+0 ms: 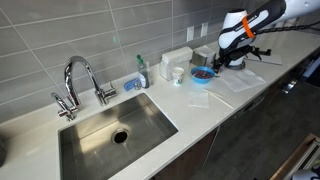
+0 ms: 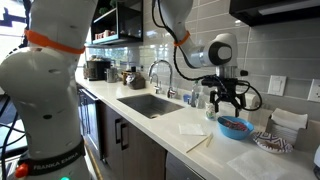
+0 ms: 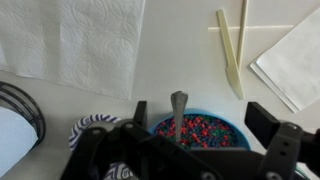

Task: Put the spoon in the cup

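Note:
Next, I close my gripper on the metal spoon's handle (image 1: 214,72) (image 3: 179,108) near its loose end, where it sticks out over the rim of the blue bowl.
The metal spoon (image 3: 179,108) rests in the blue bowl (image 3: 232,128) of coloured beads, its handle sticking out over the far rim. My gripper (image 3: 200,113) is open and hovers just above the bowl, with its fingers wide on either side of the spoon and not touching it. It shows over the bowl in both exterior views (image 1: 232,57) (image 2: 228,100), as does the bowl (image 1: 202,73) (image 2: 236,127). The small white cup (image 1: 178,75) stands on the counter beside the bowl, on the sink side. It is almost out of the wrist view.
A white boxy container (image 1: 177,58) stands behind the cup. A paper towel (image 3: 80,40), a napkin (image 3: 295,60) and pale wooden sticks (image 3: 232,50) lie past the bowl. A striped dish (image 3: 92,128) sits next to the bowl. The sink (image 1: 110,130) and faucet (image 1: 78,80) are further along.

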Action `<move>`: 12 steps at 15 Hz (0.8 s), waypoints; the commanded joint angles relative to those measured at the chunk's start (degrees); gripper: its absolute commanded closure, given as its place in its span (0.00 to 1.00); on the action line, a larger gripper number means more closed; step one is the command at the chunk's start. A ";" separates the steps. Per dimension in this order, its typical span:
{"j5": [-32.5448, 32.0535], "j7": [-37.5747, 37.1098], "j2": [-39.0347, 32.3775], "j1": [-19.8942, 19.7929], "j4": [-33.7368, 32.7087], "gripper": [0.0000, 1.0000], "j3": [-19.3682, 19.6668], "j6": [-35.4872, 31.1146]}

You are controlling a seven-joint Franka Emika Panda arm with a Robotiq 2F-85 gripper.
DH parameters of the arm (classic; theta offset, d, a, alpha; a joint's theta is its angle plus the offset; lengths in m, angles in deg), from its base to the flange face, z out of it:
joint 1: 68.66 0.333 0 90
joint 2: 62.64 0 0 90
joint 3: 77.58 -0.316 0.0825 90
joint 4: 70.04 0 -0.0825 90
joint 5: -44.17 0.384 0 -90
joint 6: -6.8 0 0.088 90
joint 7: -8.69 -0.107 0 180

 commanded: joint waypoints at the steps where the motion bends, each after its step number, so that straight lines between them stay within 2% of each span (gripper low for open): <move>1: -0.40 -0.28 0.07 -0.90 -0.22 0.00 -0.94 0.22; 6: 5.02 1.60 -6.44 -2.89 -5.74 0.00 -3.26 -0.92; 12: 3.04 -0.35 -13.90 -3.02 -11.63 0.00 -2.71 -2.67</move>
